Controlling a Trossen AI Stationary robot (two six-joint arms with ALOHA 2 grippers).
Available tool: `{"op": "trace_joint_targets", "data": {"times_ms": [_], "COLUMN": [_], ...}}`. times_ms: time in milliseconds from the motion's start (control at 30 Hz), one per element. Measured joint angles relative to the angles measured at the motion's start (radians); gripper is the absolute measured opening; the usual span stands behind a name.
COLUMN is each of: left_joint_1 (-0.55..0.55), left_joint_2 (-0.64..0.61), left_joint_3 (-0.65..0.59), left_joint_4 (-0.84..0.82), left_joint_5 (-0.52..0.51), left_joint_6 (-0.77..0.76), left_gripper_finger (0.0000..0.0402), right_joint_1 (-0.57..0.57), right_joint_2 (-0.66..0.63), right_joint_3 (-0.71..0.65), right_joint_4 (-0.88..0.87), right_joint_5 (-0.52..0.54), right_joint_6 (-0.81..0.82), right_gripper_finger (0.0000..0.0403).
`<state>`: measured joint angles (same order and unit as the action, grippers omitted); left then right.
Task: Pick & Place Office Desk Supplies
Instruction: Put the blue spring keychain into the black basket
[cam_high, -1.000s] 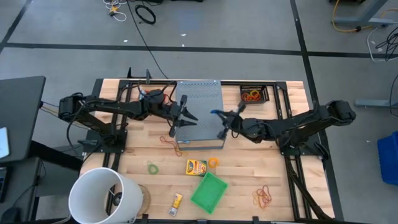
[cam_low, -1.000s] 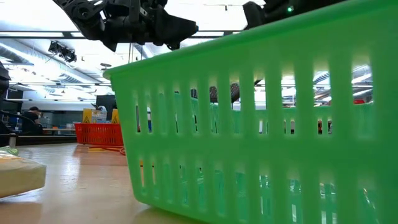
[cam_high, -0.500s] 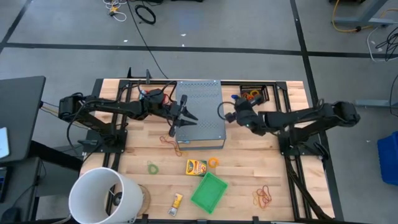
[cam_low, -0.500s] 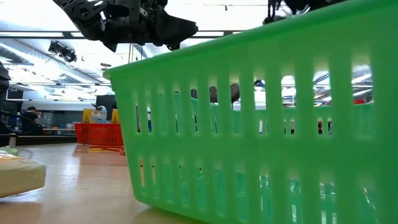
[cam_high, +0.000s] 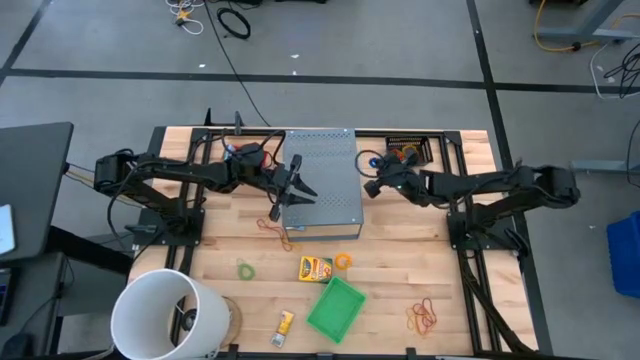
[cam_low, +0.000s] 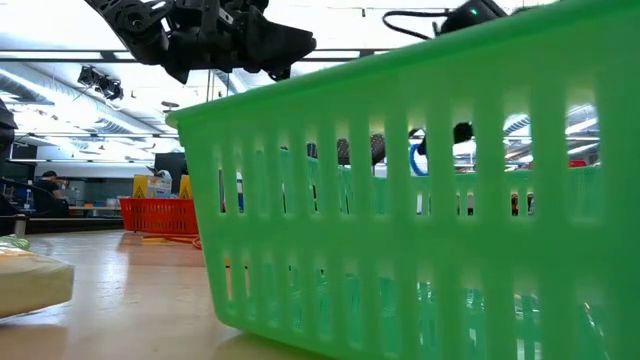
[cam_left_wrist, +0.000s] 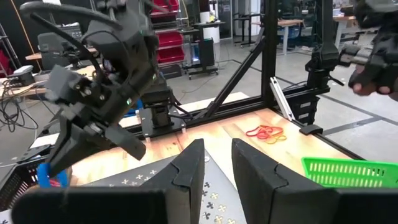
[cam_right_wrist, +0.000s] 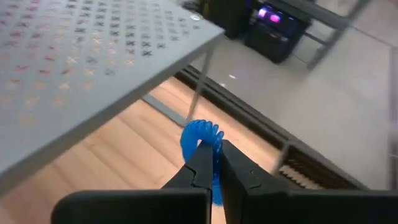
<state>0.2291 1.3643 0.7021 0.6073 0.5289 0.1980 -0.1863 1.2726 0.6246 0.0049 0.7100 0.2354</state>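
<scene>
Next, my right gripper releases the blue coiled band, now hanging beside the grey perforated shelf, inside the black basket (cam_high: 406, 151) (cam_right_wrist: 317, 179), among the orange and red bands.
My right gripper (cam_high: 374, 170) is shut on a blue coiled band (cam_right_wrist: 199, 134). It hangs beside the far right corner of the grey perforated shelf (cam_high: 320, 185), close to a black basket (cam_high: 424, 142) with orange and red bands (cam_high: 405, 154) in it. My left gripper (cam_left_wrist: 217, 163) hovers over the shelf's left edge, its fingers a narrow gap apart with nothing between them. A yellow-orange packet (cam_high: 315, 268), an orange band (cam_high: 343, 261) and a green band (cam_high: 245, 269) lie flat on the wood in front of the shelf. My right gripper pinches the blue coiled band between its two fingertips (cam_right_wrist: 200, 163). Part of the coil (cam_right_wrist: 194, 138) sticks out past the tips. The fingers come from the table's right, slanting down. The band is lifted clear of the table.
A green basket (cam_high: 335, 307) sits near the front edge and fills the low view. A white bucket (cam_high: 165, 315) stands at the front left. More red and orange bands (cam_high: 425, 317) lie at the front right, an orange band (cam_high: 275, 228) by the shelf's near left corner, and a small yellow item (cam_high: 284, 323) beside the bucket.
My right gripper has carried the blue band from the shelf's near right side toward the table's far edge and the black basket, turning as it went and staying shut.
</scene>
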Motion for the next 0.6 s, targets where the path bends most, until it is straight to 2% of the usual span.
{"op": "trace_joint_targets", "data": {"times_ms": [100,233,333,467,600], "left_joint_1": [0.0,0.0,0.0,0.0,0.0], "left_joint_2": [0.0,0.0,0.0,0.0,0.0], "left_joint_3": [0.0,0.0,0.0,0.0,0.0], "left_joint_4": [-0.001,-0.003,-0.003,0.0,0.001], "left_joint_5": [0.0,0.0,0.0,0.0,0.0], "left_joint_6": [0.0,0.0,0.001,0.001,0.001], "left_gripper_finger": [0.0089,0.0089,0.0089,0.0089,0.0089], "right_joint_1": [-0.037,-0.117,-0.188,-0.266,-0.325], "right_joint_2": [-0.016,-0.025,-0.03,-0.03,-0.03], "right_joint_3": [-0.141,-0.33,-0.443,-0.552,-0.617], "right_joint_4": [0.264,0.664,0.876,1.046,1.136], "right_joint_5": [-0.1,-0.296,-0.442,-0.56,-0.571], "right_joint_6": [-0.026,-0.076,-0.092,-0.094,-0.075], "right_gripper_finger": [0.0008,0.0008,0.0008,0.0008,0.0008]}}
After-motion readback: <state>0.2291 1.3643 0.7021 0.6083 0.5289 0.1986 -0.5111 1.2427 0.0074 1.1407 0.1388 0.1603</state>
